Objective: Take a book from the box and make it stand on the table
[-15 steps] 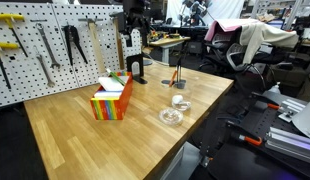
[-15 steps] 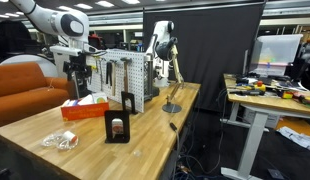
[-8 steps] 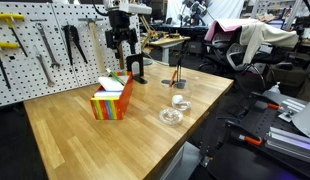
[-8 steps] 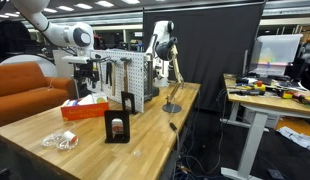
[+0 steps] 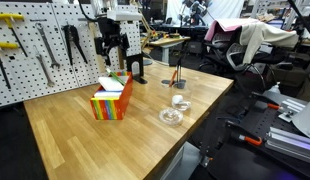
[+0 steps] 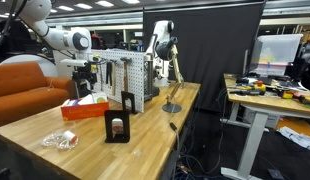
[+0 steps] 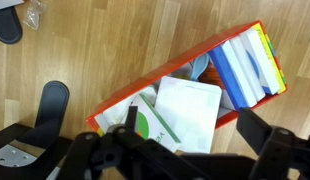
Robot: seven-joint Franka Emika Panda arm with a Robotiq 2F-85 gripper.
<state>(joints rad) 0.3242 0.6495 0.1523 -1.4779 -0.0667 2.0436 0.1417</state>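
Observation:
The robot's gripper needs to next close on the top edge (image 5: 117,74) (image 7: 161,121) of the thin green-edged book, beside the white-faced book in the orange-red box.
The orange-red box (image 5: 112,104) with rainbow stripes stands on the wooden table (image 5: 85,140); it also shows in an exterior view (image 6: 83,110). In the wrist view the box (image 7: 125,98) holds a white-faced book (image 7: 190,110), several blue-edged books (image 7: 240,68) and, beside the white one, a thin book with a green edge (image 7: 155,122). A small green strip (image 5: 116,74) sticks out of the box top. My gripper (image 5: 109,52) hangs open and empty above the box, its fingers (image 7: 195,135) spread over the books without touching them.
A pegboard with tools (image 5: 45,45) stands behind the box. A black stand (image 5: 138,68), a red-handled tool (image 5: 178,76) and two clear plastic cups (image 5: 175,110) lie to the right. A black holder (image 6: 118,122) and a clear bag (image 6: 60,140) sit near the table front.
My gripper has moved from beside the black stand to a place over the box and come lower. The box and books have not moved.

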